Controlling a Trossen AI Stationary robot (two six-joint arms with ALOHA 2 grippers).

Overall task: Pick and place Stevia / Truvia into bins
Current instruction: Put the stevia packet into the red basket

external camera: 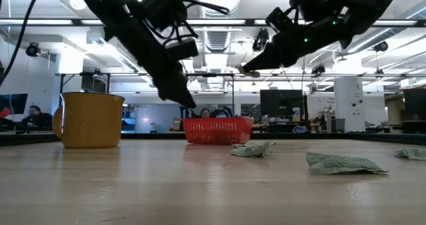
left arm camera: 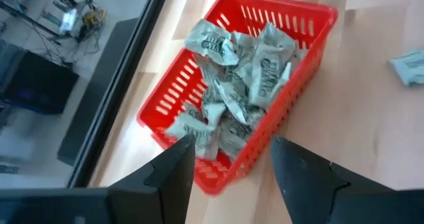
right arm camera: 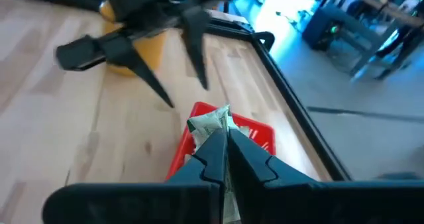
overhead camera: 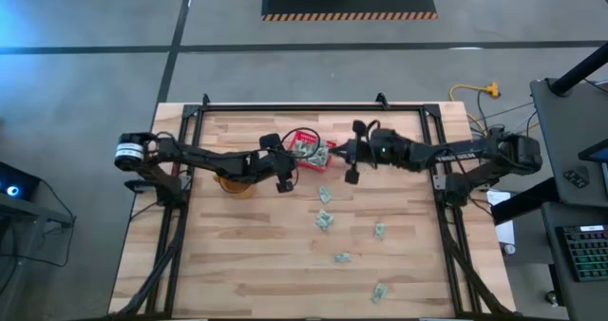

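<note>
I should use my right gripper to set the sachet down on the sachets in the red basket's end (overhead camera: 325, 148) that is closest to that gripper.
The red basket (overhead camera: 306, 150) sits at the far middle of the table, with several pale green-and-white sachets (left arm camera: 242, 78) piled inside it. More sachets (overhead camera: 325, 219) lie loose on the wood nearer the front. My right gripper (right arm camera: 222, 139) is shut on one sachet (right arm camera: 211, 123), up in the air by the basket's right end (overhead camera: 332, 152). My left gripper (left arm camera: 232, 156) hovers open above the basket's left end and touches nothing. My right gripper pinches one sachet between its two fingers, and the sachet's crumpled free end (right arm camera: 213, 118) sticks out past the fingertips (right arm camera: 242, 144). The fingers come from the table's right side, slanting a little downward. The sachet is lifted clear, high above the tabletop (external camera: 251, 72).
A yellow mug (external camera: 90, 120) stands on the table left of the basket, under my left arm (overhead camera: 218, 160). Loose sachets (external camera: 339, 163) lie across the middle and right front. A black frame (overhead camera: 285, 110) runs along the table's far and side edges.
</note>
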